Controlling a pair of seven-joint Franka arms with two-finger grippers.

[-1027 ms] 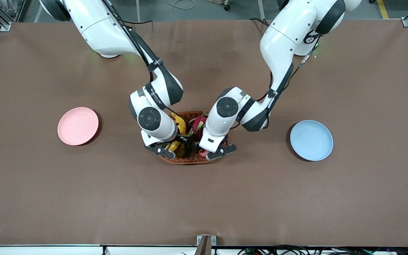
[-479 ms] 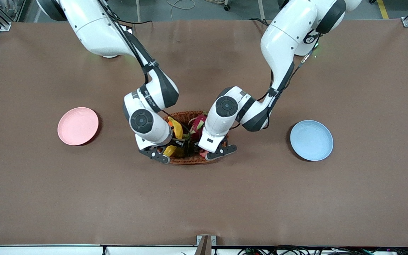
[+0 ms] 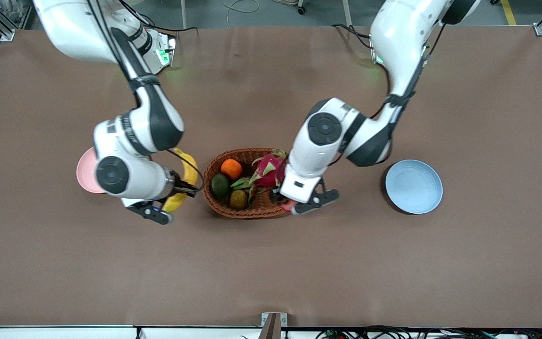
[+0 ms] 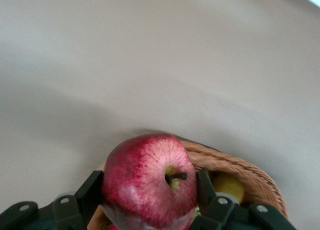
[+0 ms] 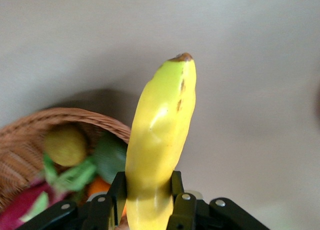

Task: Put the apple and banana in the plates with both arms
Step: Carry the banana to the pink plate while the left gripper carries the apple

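Observation:
My left gripper should release the dark red apple near the middle of the bare light blue plate (image 3: 408,189).
My right gripper (image 3: 163,210) is shut on the yellow banana (image 3: 185,181) and holds it over the table between the wicker basket (image 3: 214,203) and the pale pink plate (image 3: 83,178). The right arm hides most of that plate. In the right wrist view the banana (image 5: 161,135) stands up between the fingers (image 5: 116,190). My left gripper (image 3: 300,205) is shut on the dark red apple (image 3: 289,205) over the basket's edge toward the left arm's end. In the left wrist view the apple (image 4: 150,185) fills the jaws. The light blue plate (image 3: 413,186) is bare.
The basket holds an orange (image 3: 231,168), a dark green avocado (image 3: 219,185), a brownish round fruit (image 3: 238,199) and a pink dragon fruit (image 3: 267,172). Bare brown table lies all around.
Both grippers have come up out of the basket. The right one carried the banana toward the pink plate; the left one carried the apple toward the blue plate's end.

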